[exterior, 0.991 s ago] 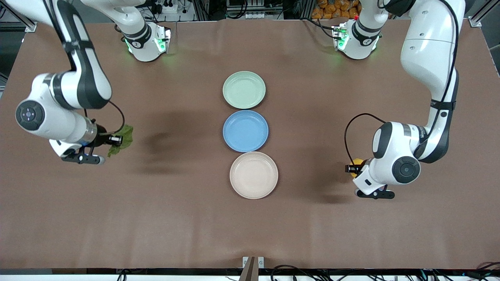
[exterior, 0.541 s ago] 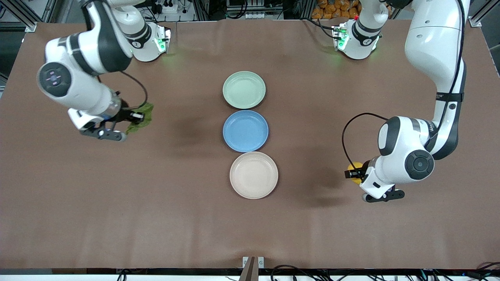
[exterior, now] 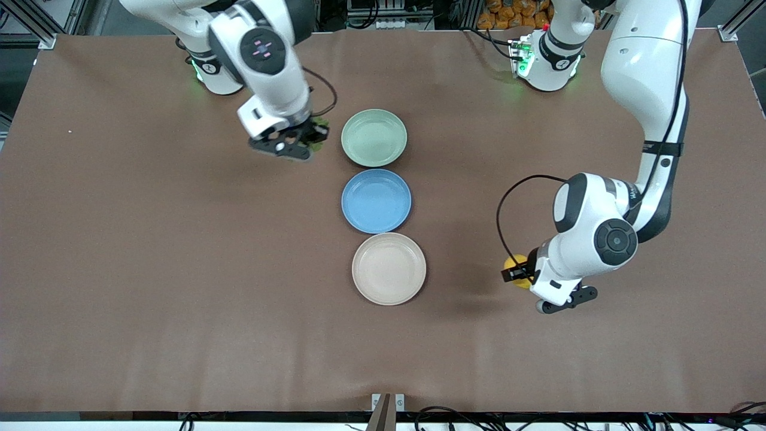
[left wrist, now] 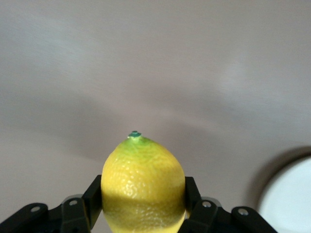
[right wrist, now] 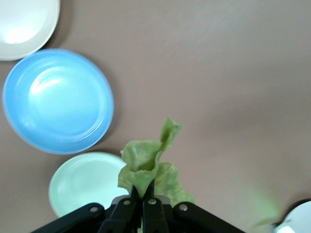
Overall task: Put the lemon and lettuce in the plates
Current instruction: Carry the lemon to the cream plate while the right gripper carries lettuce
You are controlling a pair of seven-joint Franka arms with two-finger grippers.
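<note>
The robot's left gripper needs to release the yellow lemon, now held above the table beside the beige plate, close to the middle of the beige plate (exterior: 393, 273).
My right gripper (exterior: 305, 136) is shut on the green lettuce (exterior: 321, 129) and holds it above the table beside the mint plate (exterior: 374, 137), toward the right arm's end. In the right wrist view the lettuce (right wrist: 148, 167) hangs crumpled from the shut fingers, with the mint plate (right wrist: 85, 182) close by. My left gripper (exterior: 514, 272) is shut on the yellow lemon (exterior: 516, 265) above the table, beside the beige plate (exterior: 389, 269), toward the left arm's end. In the left wrist view the lemon (left wrist: 143, 182) sits between both fingers, with the beige plate's rim (left wrist: 286, 199) at the edge.
A blue plate (exterior: 376, 200) lies between the mint and beige plates in one row at the table's middle; it also shows in the right wrist view (right wrist: 58, 102). The brown table (exterior: 149, 287) spreads wide on both ends.
My right gripper has carried the lettuce from the right arm's end of the table to beside the mint plate. My left gripper has moved the lemon a little toward the beige plate.
</note>
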